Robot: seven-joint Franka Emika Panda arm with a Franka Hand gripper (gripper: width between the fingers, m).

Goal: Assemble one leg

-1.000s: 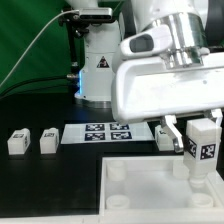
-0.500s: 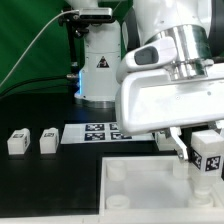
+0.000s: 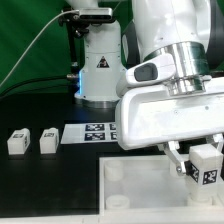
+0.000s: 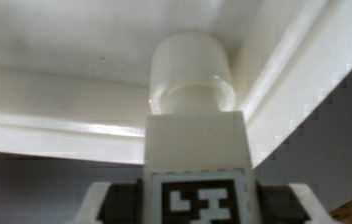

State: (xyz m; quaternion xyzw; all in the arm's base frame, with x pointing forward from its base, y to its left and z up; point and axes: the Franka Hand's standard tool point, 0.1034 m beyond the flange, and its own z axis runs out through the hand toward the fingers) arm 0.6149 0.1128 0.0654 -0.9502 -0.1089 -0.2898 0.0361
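Observation:
The robot's gripper meets the upright leg at a slant, so it should open, tip upright and grip the leg's top [image 3: 206,150] from above before it turns the leg in.
My gripper [image 3: 204,165] is shut on a leg [image 3: 206,166], a small white post with a black-and-white tag, held upright over the near right corner of the large white tray [image 3: 130,190]. In the wrist view the leg [image 4: 198,130] runs away from my gripper [image 4: 198,205], its rounded end over the tray's corner [image 4: 84,95]; whether it touches the tray I cannot tell. Two more legs [image 3: 17,141] [image 3: 48,141] lie on the black table at the exterior view's left.
The marker board [image 3: 100,131] lies flat behind the tray. The robot's base [image 3: 98,65] and a cable stand at the back. My white gripper housing [image 3: 170,112] hides the marker board's right part.
My gripper has moved down and a little toward the exterior view's right with the leg, bringing it lower over the tray's right corner.

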